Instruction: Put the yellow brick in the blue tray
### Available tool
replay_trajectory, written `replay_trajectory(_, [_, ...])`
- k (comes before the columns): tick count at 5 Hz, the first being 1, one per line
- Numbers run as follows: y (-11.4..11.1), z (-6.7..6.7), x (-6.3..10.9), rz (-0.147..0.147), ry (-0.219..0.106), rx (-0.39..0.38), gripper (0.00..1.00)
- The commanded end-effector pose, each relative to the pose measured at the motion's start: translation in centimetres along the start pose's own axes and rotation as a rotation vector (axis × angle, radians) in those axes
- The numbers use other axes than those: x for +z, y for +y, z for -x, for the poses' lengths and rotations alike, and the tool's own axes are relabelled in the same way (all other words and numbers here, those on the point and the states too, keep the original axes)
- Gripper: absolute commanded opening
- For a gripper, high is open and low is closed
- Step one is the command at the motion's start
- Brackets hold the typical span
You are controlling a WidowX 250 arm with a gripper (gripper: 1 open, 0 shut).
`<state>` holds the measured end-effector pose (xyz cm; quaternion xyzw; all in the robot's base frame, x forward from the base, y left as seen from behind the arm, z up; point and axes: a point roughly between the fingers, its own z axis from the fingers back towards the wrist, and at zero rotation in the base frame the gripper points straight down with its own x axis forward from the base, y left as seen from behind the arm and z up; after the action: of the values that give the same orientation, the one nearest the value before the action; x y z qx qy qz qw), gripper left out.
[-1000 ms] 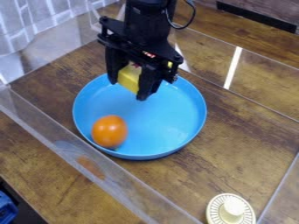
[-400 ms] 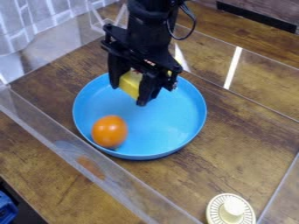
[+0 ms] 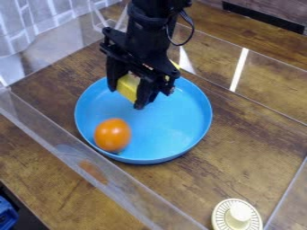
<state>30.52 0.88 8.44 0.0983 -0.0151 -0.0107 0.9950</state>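
Note:
I will let go of the yellow brick with my gripper on the blue tray's bottom just behind the orange [image 3: 125, 98]. The brick now hangs just above the tray's floor.
My black gripper [image 3: 131, 90] points down over the back left part of the blue tray [image 3: 189, 135], a wide round light-blue dish. Between its fingers sits the yellow brick [image 3: 126, 87], of which only part of a yellow face shows; the jaws are shut on it. The brick hangs just above the tray's floor, near the left rim, and I cannot tell whether it touches. An orange [image 3: 113, 135] lies in the tray's front left, apart from the gripper.
A cream round ridged disc [image 3: 238, 216] lies at the bottom right on the wooden table [image 3: 252, 99]. A clear plastic wall [image 3: 72, 153] runs along the front left. A blue object [image 3: 5, 216] peeks in at the bottom left corner.
The gripper with the yellow brick has sunk slightly and shifted a little left over the tray. The orange has not moved.

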Motion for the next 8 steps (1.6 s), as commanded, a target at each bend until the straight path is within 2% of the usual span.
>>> replay_trajectory(1, [0.9, -0.7, 1.2, -0.015, -0.046, 0.017, 0.00])
replay_trajectory(5, [1.2, -1.1, 2.7, -0.050, -0.070, 0.007, 0.00])
replay_trajectory(6, [1.9, -1.7, 2.0, -0.052, -0.061, 0.017, 0.00])
replay_trajectory(7, [2.1, -1.9, 1.3, -0.070, -0.035, 0.019, 0.00])
replay_trajectory(8, [3.0, -1.7, 1.2, -0.085, -0.020, 0.024, 0.00])
